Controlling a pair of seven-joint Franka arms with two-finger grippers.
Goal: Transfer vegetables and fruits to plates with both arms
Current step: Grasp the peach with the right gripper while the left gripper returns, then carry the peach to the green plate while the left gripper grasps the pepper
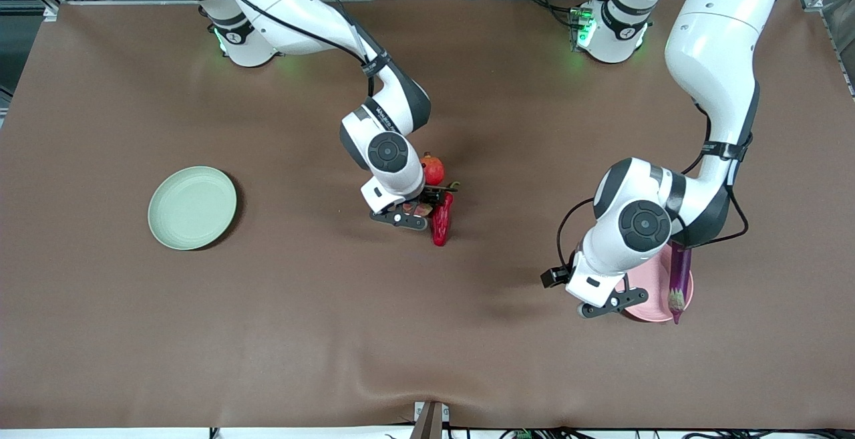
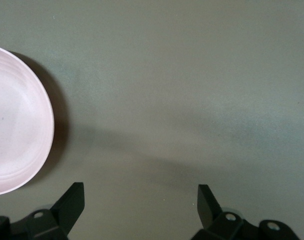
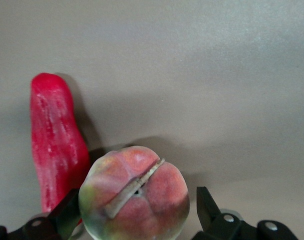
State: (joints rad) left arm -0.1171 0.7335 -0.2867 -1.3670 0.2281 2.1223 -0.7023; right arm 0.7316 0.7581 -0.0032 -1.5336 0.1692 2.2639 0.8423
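The red chili pepper beside the peach is next, and my left gripper needs to go to it and close on the middle of its body (image 1: 443, 214).
The yellowish-pink peach (image 3: 142, 210) sits on the table between the fingers of my right gripper (image 3: 137, 202), which stands open around it; one finger is close against it, the other is apart. In the front view my right gripper (image 1: 413, 209) covers most of the peach (image 1: 421, 210). The red chili pepper (image 1: 441, 220) (image 3: 54, 140) lies right beside the peach. The pomegranate (image 1: 433, 170) rests just farther from the camera. The purple eggplant (image 1: 679, 275) lies on the pink plate (image 1: 651, 288) (image 2: 17, 125). My left gripper (image 1: 611, 304) (image 2: 141, 200) hangs open and empty over the table beside that plate.
The pale green plate (image 1: 192, 207) lies bare toward the right arm's end of the table. The brown table cover (image 1: 300, 305) spreads wide around all the objects. A small bracket (image 1: 431, 419) sticks up at the table edge nearest the camera.
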